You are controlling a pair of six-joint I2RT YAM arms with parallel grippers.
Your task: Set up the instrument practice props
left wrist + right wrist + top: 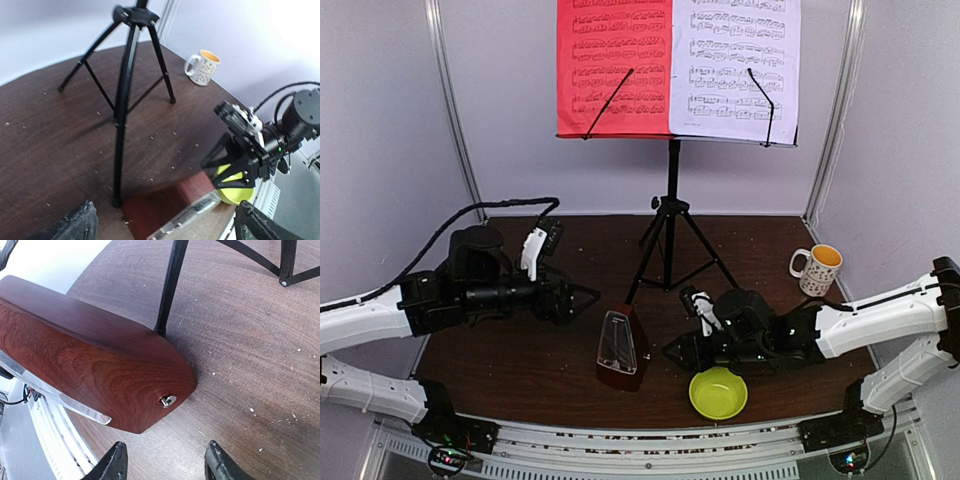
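Note:
The robot's left gripper will move next to the brown metronome's narrow top (622,316), beside the tripod leg, and close there.
The black music stand (670,215) stands on its tripod at mid-table, with the red sheet (613,65) and the white sheet (735,60) side by side on its desk. The brown metronome (622,350) stands upright in front of the tripod, its clear cover facing the near edge. My left gripper (588,294) is open just left of it, and nothing sits between its fingers (75,225). From the right, my right gripper (167,467) is open and points at the metronome's (95,365) side with the winding key (167,400), a short gap away.
A yellow-green bowl (718,392) lies at the near edge directly under my right wrist. The patterned mug (817,268) stands at the far right. A tripod leg (170,287) touches down right behind the metronome. Grey walls close in the back and sides.

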